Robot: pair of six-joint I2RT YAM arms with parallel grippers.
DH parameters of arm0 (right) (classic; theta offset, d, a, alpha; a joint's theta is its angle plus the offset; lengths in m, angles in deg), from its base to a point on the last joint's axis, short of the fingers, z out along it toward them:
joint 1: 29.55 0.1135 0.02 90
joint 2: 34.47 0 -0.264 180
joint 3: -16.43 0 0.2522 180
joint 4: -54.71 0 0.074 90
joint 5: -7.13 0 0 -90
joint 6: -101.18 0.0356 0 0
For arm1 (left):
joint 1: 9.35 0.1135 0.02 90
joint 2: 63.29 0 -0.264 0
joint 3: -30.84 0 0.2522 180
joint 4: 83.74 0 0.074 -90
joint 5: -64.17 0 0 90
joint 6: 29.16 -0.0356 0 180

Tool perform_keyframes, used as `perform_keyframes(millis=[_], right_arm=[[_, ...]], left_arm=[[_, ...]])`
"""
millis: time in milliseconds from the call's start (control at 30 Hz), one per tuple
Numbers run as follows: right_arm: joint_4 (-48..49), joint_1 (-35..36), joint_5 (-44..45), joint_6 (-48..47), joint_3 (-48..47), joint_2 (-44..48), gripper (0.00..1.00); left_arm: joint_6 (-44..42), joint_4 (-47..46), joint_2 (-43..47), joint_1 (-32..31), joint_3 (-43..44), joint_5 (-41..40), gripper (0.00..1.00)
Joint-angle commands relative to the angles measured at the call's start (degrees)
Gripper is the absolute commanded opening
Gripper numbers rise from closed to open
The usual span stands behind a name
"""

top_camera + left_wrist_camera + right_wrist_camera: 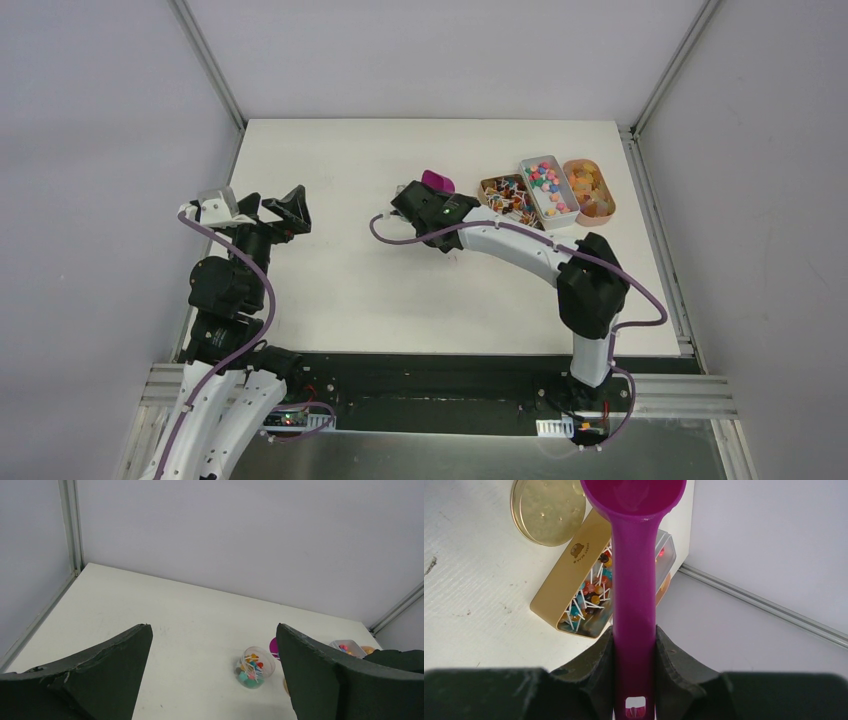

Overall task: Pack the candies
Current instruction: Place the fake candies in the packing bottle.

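I need to set the purple scoop, now held beside the tins, down with my right gripper on the bare white table (367, 291) near its front edge.
The candies (546, 186) are tiny pink, teal, yellow and red pieces lying in an open white rectangular tin (561, 215) at the back right. They also show in the left wrist view (343, 646). My right gripper (425, 203) is shut on the handle of a purple scoop (438, 182), held left of the tins. In the right wrist view the fingers (596, 660) clamp the scoop's handle (634, 595), and no candy shows in its bowl. My left gripper (283, 210) is open and empty at the left, far from the tins; its jaws stand wide apart (214, 628).
A gold tin of lollipops (505, 195) stands left of the candy tin, and a pink tin with orange pieces (590, 188) to its right. A round gold lid (549, 510) lies by the gold tin (574, 580). The table's back edge is close behind.
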Motion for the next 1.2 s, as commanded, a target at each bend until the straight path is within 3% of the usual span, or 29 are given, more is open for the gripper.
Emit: perform_keyframes(millis=[0, 800, 1167], right_arm=[[1.71, 0.52, 3.24, -1.04, -1.69, -0.81, 0.00], [2.39, 1.66, 5.55, -2.38, -1.00, -0.66, 0.00], [2.15, 0.40, -1.77, 11.31, 0.03, 3.57, 0.00]], left_arm=[[-0.90, -1.84, 0.84, -0.69, -0.52, -1.03, 0.99], [-0.91, -1.85, 0.89, -0.65, -0.58, -1.22, 0.99], [-0.92, -1.84, 1.09, -0.65, -0.61, -1.39, 0.99]])
